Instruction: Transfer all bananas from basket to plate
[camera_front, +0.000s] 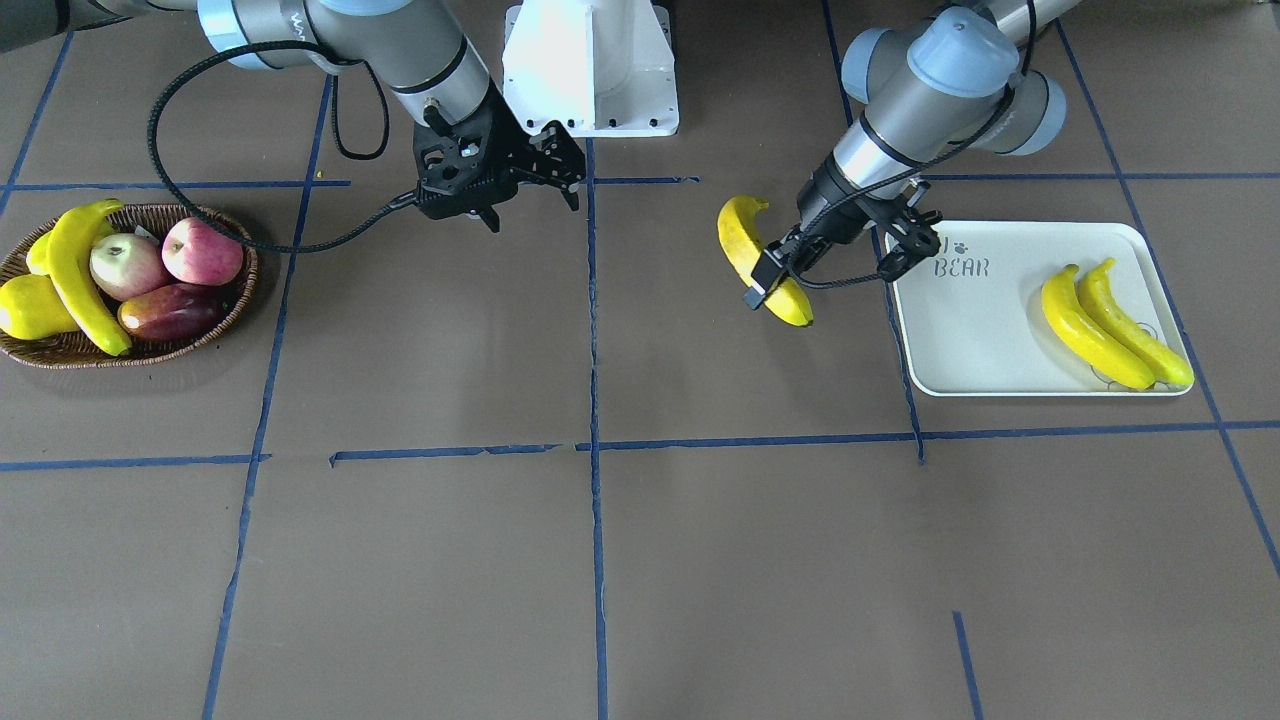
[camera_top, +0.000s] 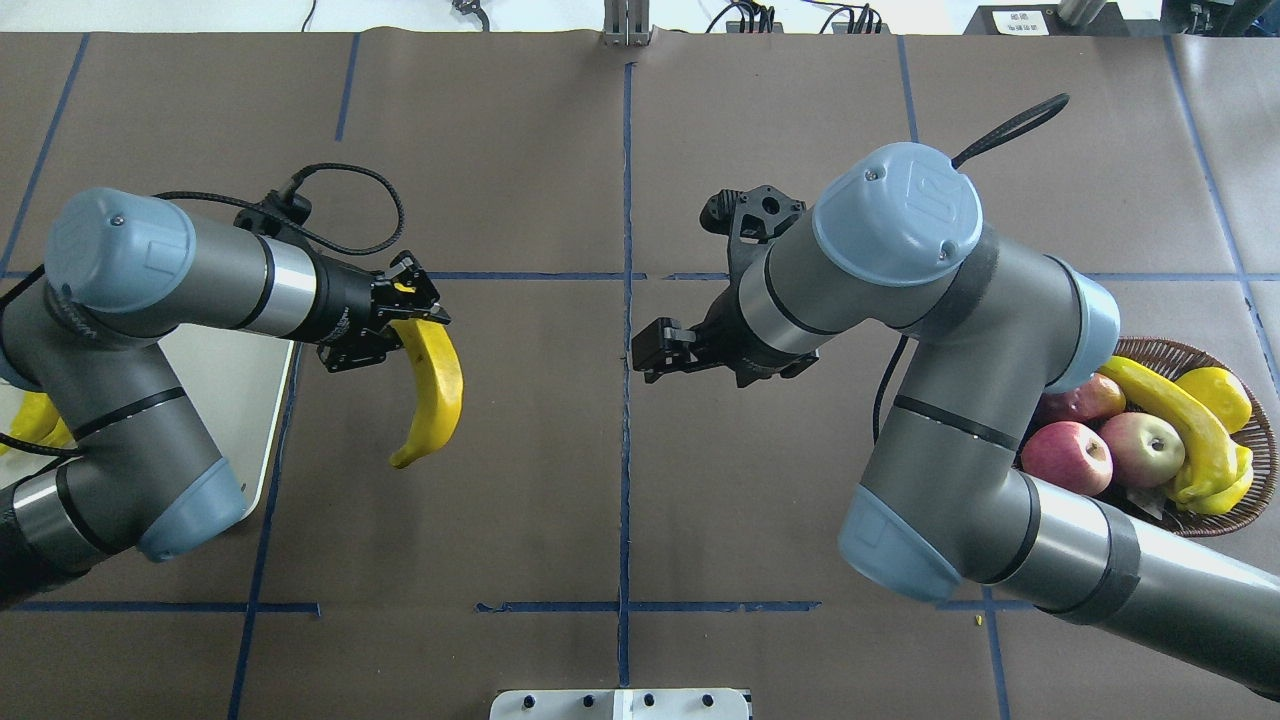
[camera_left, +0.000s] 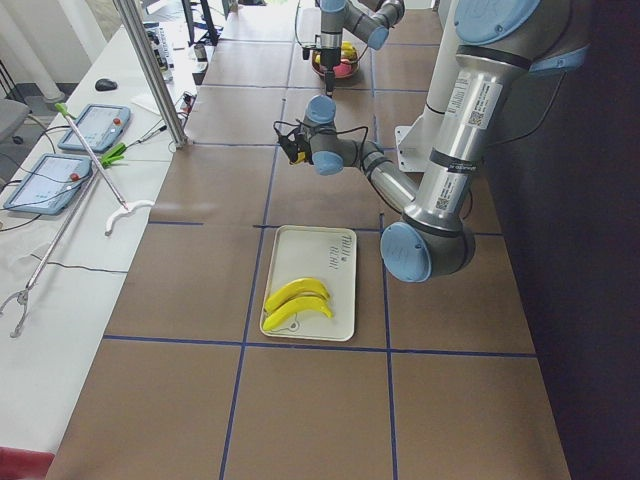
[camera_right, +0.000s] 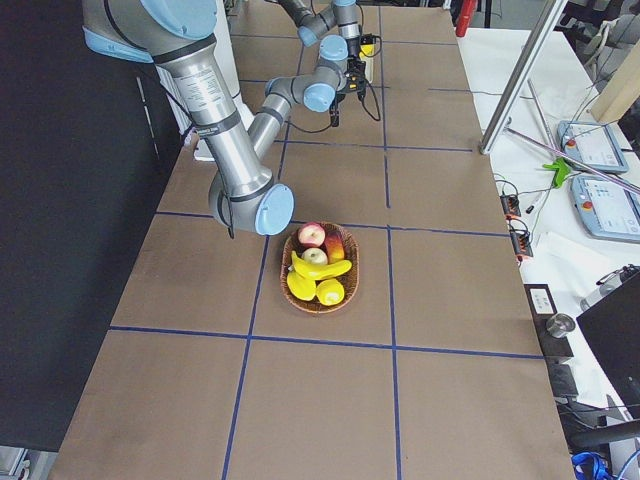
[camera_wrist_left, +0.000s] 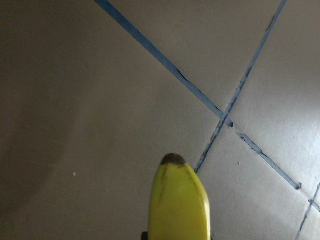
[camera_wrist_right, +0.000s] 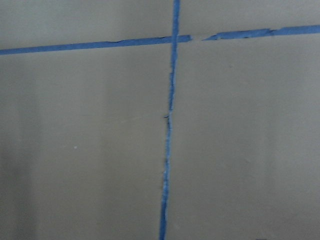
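Note:
The yellow banana, still held above the table beside the plate, will be let go by my left gripper on the white plate (camera_front: 1039, 326), next to the bananas lying there.
My left gripper (camera_front: 778, 275) is shut on a yellow banana (camera_front: 745, 240) and holds it above the table, just off the left edge of the white plate (camera_front: 985, 345). The same banana (camera_top: 437, 385) hangs from that gripper (camera_top: 408, 308) in the overhead view, and its tip (camera_wrist_left: 177, 200) shows at the bottom centre of the left wrist view. Two bananas (camera_front: 1115, 325) lie side by side on the plate. One banana (camera_front: 78, 275) rests in the wicker basket (camera_front: 205, 330). My right gripper (camera_front: 532, 200) hovers open and empty over the table's middle.
The basket also holds two apples (camera_front: 165, 258), a dark red fruit (camera_front: 170, 312) and plump yellow fruits (camera_front: 30, 308). The white robot base (camera_front: 592, 65) stands at the table's back centre. Blue tape lines cross the brown table.

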